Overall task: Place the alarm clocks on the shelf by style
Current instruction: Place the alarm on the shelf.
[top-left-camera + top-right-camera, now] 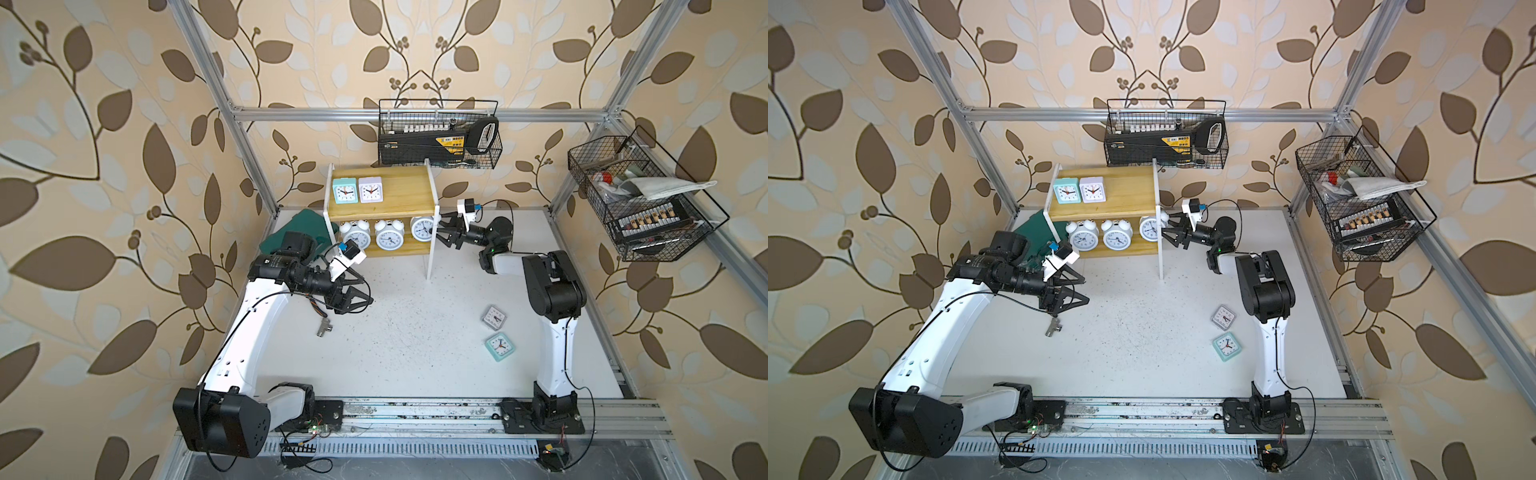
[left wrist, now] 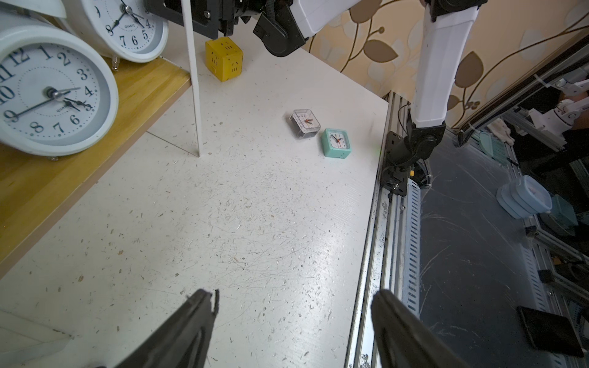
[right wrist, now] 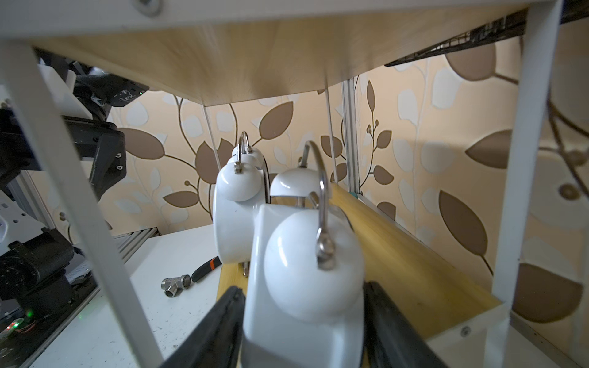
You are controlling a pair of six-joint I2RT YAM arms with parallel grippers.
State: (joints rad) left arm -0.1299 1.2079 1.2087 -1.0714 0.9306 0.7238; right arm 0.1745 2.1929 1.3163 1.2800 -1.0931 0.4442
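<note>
My right gripper needs to release its white twin-bell clock on the lower board [image 1: 417, 242], beside the middle twin-bell clock.
The shelf [image 1: 399, 195] stands at the back of the table. On its top board sit a mint square clock [image 1: 345, 190] and a pale lilac one [image 1: 370, 189]. Three white twin-bell clocks [image 1: 355, 237] [image 1: 388, 239] [image 1: 422, 228] stand on the lower board. My right gripper [image 1: 438, 230] reaches in from the shelf's right end. Its fingers flank the rightmost twin-bell clock [image 3: 306, 270] closely, and contact is unclear. A greyish square clock [image 1: 493, 318] and a second mint one [image 1: 500, 345] lie on the table near the right arm. My left gripper [image 2: 294, 294] hovers open and empty over the left part of the table.
A metal tee fitting [image 1: 325, 328] lies below the left gripper. A yellow cube [image 2: 223, 59] sits right of the shelf leg. A teal case [image 1: 291, 232] lies left of the shelf. Black wire baskets hang at the back [image 1: 436, 133] and on the right [image 1: 640, 199].
</note>
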